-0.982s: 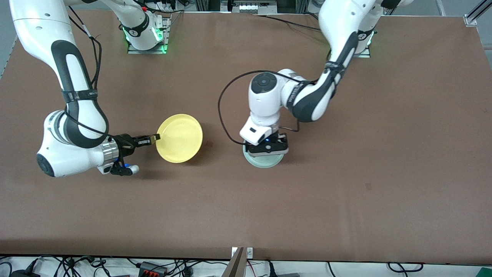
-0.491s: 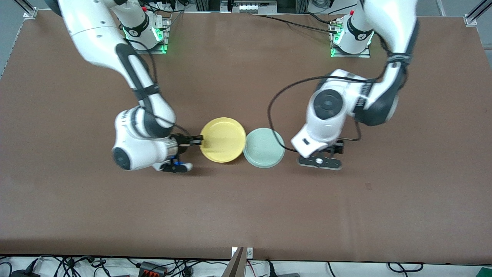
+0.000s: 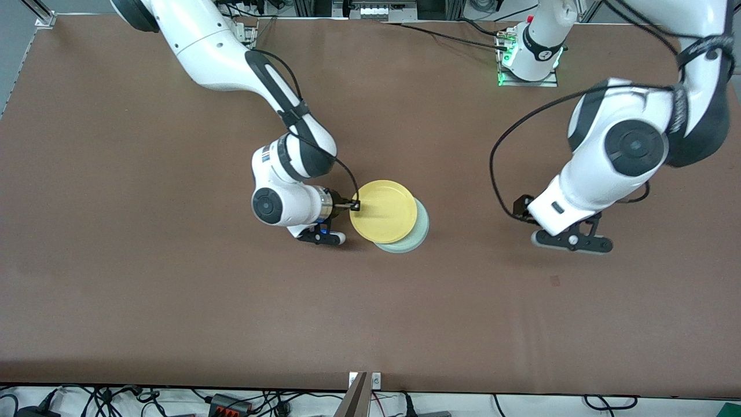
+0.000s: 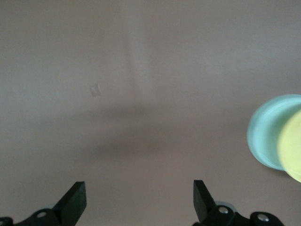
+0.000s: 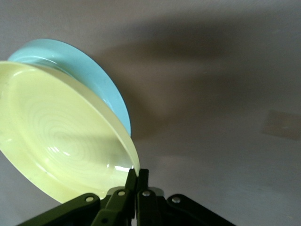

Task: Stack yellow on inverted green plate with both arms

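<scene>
My right gripper should release the yellow plate squarely above the middle of the upside-down green plate (image 3: pixel 397 220) (image 5: pixel 51 113).
The yellow plate (image 3: pixel 384 211) hangs rim-up, partly over the pale mint-green plate (image 3: pixel 418 233), which lies upside down on the table. My right gripper (image 3: pixel 354 205) is shut on the yellow plate's rim at the side toward the right arm's end. In the right wrist view the fingers (image 5: pixel 137 179) pinch the yellow rim (image 5: pixel 70 141) with the green plate (image 5: pixel 89 75) under it. My left gripper (image 4: pixel 138 200) is open and empty over bare table toward the left arm's end; both plates (image 4: pixel 270 132) show at that view's edge.
The brown table (image 3: pixel 173 301) is bare around the plates. The arms' bases (image 3: pixel 527 58) stand along the edge farthest from the front camera. Cables hang past the nearest edge.
My right gripper has carried the yellow plate toward the left arm's end until it overlaps the green plate. My left gripper has moved off the green plate toward its own end.
</scene>
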Robot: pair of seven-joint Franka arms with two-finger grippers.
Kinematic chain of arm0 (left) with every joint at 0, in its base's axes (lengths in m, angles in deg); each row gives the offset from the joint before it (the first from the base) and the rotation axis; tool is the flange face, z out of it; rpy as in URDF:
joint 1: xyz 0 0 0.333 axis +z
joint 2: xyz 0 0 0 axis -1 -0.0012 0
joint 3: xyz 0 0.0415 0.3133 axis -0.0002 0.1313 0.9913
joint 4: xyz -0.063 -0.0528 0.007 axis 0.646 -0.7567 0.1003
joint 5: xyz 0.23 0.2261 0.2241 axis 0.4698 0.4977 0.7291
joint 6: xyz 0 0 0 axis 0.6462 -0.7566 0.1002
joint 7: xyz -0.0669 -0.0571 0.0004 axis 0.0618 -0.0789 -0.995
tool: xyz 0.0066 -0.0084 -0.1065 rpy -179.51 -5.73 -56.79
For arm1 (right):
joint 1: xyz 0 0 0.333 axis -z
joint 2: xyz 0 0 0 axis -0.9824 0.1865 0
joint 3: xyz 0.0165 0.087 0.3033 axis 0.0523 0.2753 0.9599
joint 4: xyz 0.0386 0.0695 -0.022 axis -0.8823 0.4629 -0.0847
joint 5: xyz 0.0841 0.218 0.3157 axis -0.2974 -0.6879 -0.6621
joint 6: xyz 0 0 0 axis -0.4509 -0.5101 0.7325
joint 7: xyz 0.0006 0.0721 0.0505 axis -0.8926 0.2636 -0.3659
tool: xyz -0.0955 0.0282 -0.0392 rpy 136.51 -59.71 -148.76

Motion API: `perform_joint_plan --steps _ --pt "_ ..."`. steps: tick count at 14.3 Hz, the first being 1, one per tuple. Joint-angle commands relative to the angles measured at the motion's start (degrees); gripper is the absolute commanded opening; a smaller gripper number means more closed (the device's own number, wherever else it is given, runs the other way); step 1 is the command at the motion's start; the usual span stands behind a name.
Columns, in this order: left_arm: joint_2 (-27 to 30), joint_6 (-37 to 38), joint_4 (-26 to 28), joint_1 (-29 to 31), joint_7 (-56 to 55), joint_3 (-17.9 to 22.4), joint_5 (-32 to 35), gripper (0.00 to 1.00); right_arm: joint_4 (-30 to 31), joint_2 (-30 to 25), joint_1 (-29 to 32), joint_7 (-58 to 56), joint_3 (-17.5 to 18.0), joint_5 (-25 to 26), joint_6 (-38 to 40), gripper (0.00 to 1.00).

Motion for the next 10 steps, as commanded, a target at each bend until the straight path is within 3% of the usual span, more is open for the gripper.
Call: perform_joint_plan --steps 1,3,5,9,10 --pt "5.07 1.85 1.78 2.23 5.05 -0.74 -3.48 1.00 -1.23 1.48 -1.90 3.00 -0.55 0.46 -2.69 0.00" --pt "7.61 1.94 2.21 4.50 7.77 -0.12 -8.37 1.00 -1.49 2.01 -1.99 4.66 -0.29 0.11 -5.25 0.00" --pt "11.12 1.59 6.41 4.44 15.84 3.72 -12.44 1.00 -2.64 2.80 -1.99 4.94 -0.29 0.11 -5.26 0.00" --pt "20.18 0.54 16.08 4.78 16.06 7.17 -10.88 1.00 -4.31 4.03 -2.07 5.90 -0.20 -0.07 -5.52 0.00" --pt "20.54 0.36 16.62 4.87 15.88 7.09 -6.17 1.00 -4.40 4.03 -2.07 6.16 -0.20 -0.07 -5.52 0.00"
